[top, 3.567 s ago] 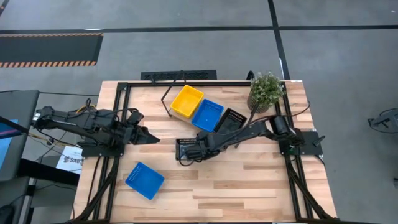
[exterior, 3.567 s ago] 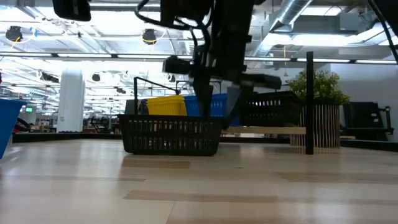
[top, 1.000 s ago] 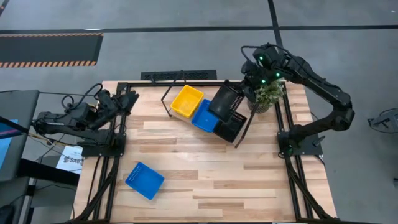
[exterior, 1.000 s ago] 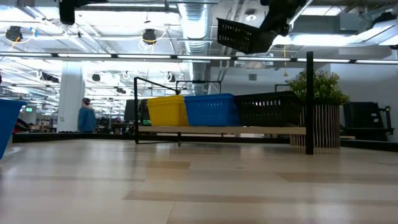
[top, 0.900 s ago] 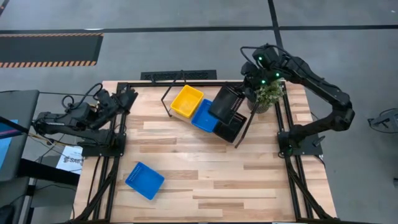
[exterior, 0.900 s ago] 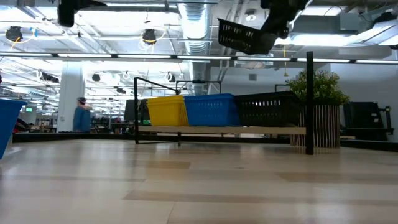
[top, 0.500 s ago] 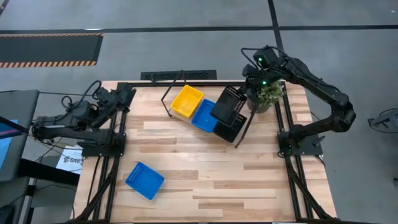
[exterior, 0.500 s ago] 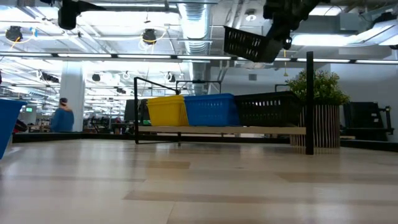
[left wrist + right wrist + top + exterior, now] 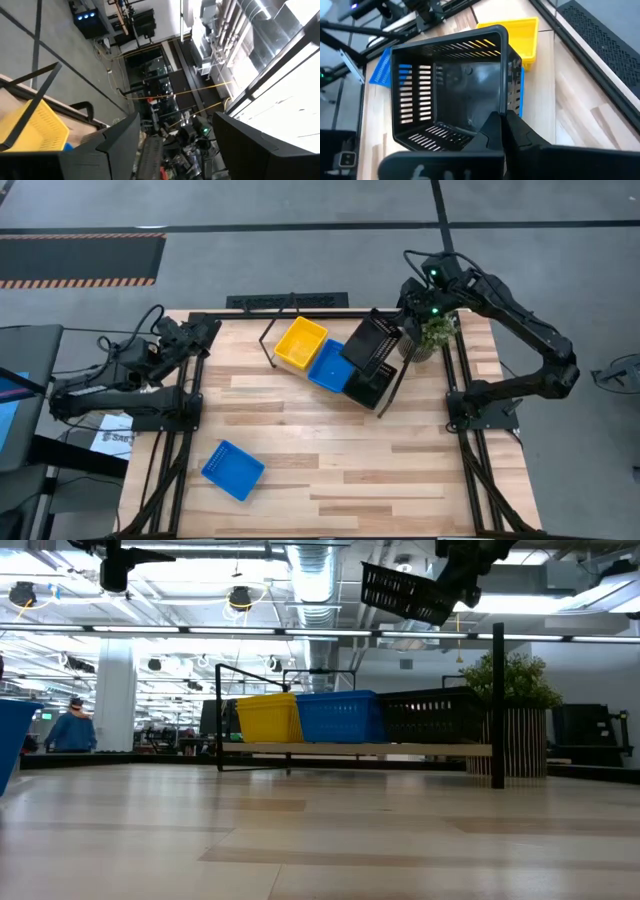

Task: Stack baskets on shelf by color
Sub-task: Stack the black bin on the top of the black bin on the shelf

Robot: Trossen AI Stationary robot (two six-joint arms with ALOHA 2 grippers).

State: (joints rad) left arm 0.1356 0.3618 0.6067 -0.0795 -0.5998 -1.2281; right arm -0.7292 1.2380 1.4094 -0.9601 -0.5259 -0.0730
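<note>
The robot's right gripper should set the held black basket down inside the shelf's black basket [image 9: 371, 378] next to the blue one.
On the shelf [image 9: 355, 750] stand a yellow basket [image 9: 300, 343], a blue basket [image 9: 330, 366] and a black basket [image 9: 368, 388] in a row. My right gripper [image 9: 404, 330] is shut on a second black basket [image 9: 372, 345], high over the shelf's black one [image 9: 432, 715]. In the low view the held basket [image 9: 405, 592] is tilted. Another blue basket [image 9: 232, 470] rests on its bottom on the table at the near left. My left gripper [image 9: 205, 328] is open at the table's far left and holds nothing. My right gripper pinches a wall of the black basket at its rim [image 9: 495, 116], near a corner, between its two shut fingers [image 9: 517, 132]. The basket's open side faces the wrist camera. It hangs tilted and lifted clear, well above the shelf.
A potted green plant [image 9: 432, 328] stands at the table's far right corner, right beside my right gripper. Black frame rails [image 9: 470, 470] run along the table's sides. Bare wood lies between the shelf and the near edge. A person [image 9: 72, 728] walks in the room behind.
My right gripper has carried the black basket only slightly toward the table's right edge, and it stays tilted above the shelf. My left arm has lifted slightly toward the far edge.
</note>
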